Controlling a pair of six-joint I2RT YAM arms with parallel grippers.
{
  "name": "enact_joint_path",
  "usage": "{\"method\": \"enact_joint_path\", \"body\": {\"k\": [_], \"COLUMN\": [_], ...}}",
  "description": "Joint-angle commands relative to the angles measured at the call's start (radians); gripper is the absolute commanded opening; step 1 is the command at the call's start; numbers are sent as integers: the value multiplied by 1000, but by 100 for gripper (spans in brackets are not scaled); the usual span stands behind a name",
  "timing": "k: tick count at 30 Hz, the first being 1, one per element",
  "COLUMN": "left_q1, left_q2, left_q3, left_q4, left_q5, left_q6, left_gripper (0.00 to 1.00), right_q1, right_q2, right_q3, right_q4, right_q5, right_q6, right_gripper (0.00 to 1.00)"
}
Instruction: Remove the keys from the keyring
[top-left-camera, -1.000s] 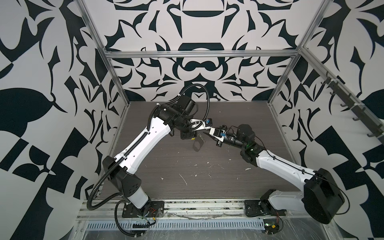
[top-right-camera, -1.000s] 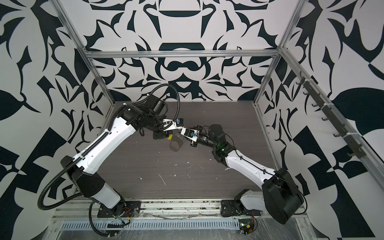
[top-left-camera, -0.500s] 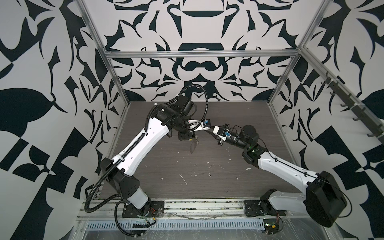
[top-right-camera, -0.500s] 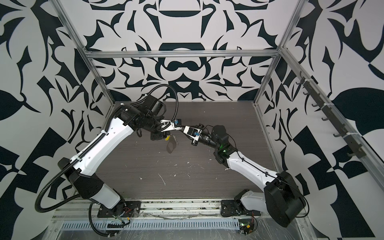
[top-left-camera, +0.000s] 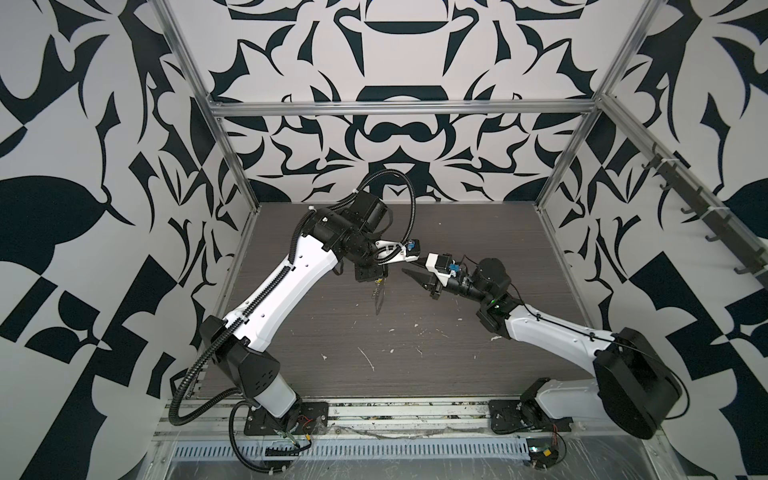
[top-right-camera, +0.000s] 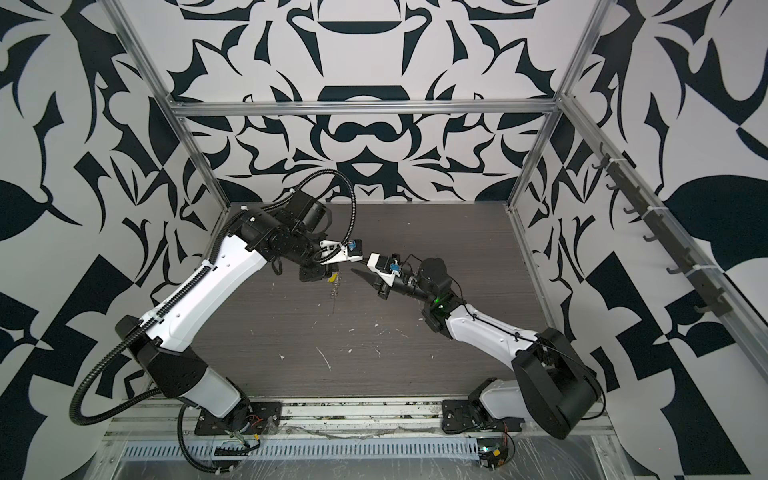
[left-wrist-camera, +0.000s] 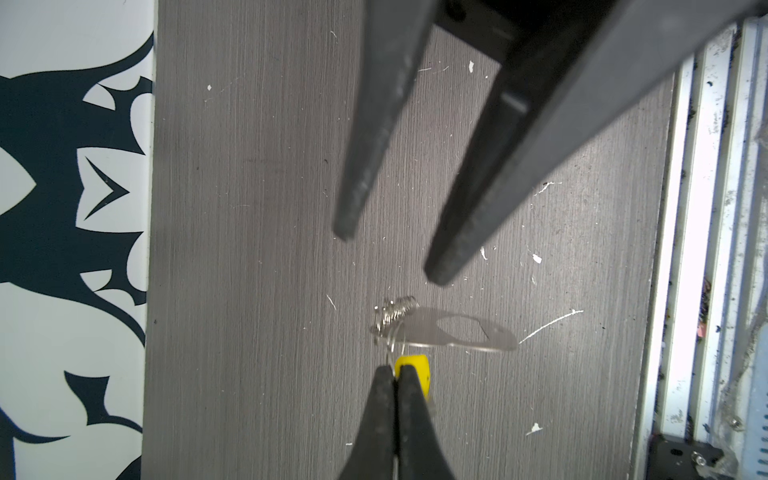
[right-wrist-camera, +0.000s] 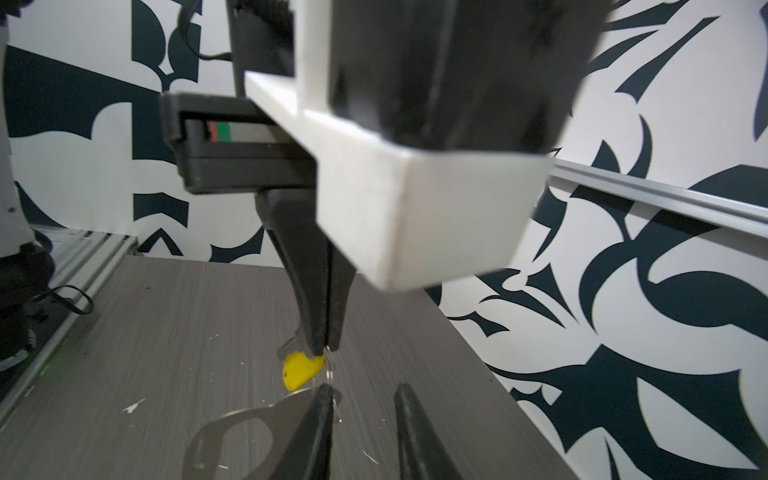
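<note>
My right gripper will move over, since the silver rings hang outside its open fingers, then pinch the rings (right-wrist-camera: 328, 371) next to the yellow tag and pull them off the key.
My left gripper (top-left-camera: 380, 277) (top-right-camera: 330, 276) (left-wrist-camera: 394, 368) points down over the middle of the table and is shut on the key. The key's yellow tag (left-wrist-camera: 415, 365) (right-wrist-camera: 301, 370) shows beside the fingertips, and its silver blade (right-wrist-camera: 291, 345) sticks out on one side. Below it hangs the keyring (top-left-camera: 377, 297) (top-right-camera: 333, 296): a bunch of small silver rings (left-wrist-camera: 395, 311) and a flat grey loop (left-wrist-camera: 457, 330) (right-wrist-camera: 232, 432). My right gripper (top-left-camera: 409, 272) (top-right-camera: 359, 272) (right-wrist-camera: 365, 390) is open just right of it, with nothing between its fingers (left-wrist-camera: 440, 270).
White scraps (top-left-camera: 368, 359) lie scattered on the dark wood-grain tabletop (top-left-camera: 415, 332). Metal frame posts (top-left-camera: 232, 174) and patterned walls close in the sides and back. A slotted metal rail (top-left-camera: 353, 449) runs along the front edge by the arm bases.
My right gripper's jaws have spread wider and it now stands a little apart from the left gripper. The hanging keyring has shifted slightly left and turned edge-on in the top views.
</note>
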Motion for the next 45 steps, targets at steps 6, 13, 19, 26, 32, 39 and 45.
{"method": "enact_joint_path", "body": {"k": [6, 13, 19, 26, 32, 39, 45], "left_q1": [2, 3, 2, 3, 3, 2, 2], "left_q2": [-33, -32, -37, -47, -45, -48, -49], "left_q3": [8, 6, -1, -16, -14, -11, -12], "left_q4": [-36, -34, -31, -23, -27, -30, -30], "left_q5": [22, 27, 37, 54, 58, 64, 68], "left_q6": [16, 13, 14, 20, 19, 15, 14], "left_gripper": [0, 0, 0, 0, 0, 0, 0], "right_q1": [44, 44, 43, 43, 41, 39, 39], "right_q2": [41, 85, 113, 140, 153, 177, 187], "right_q3": [5, 23, 45, 68, 86, 109, 119], "right_q4": [84, 90, 96, 118, 115, 109, 105], "right_q5": [-42, -56, -58, -76, -87, -108, -114], "right_q6": [52, 64, 75, 100, 100, 95, 86], "right_gripper": [30, 29, 27, 27, 25, 19, 9]}}
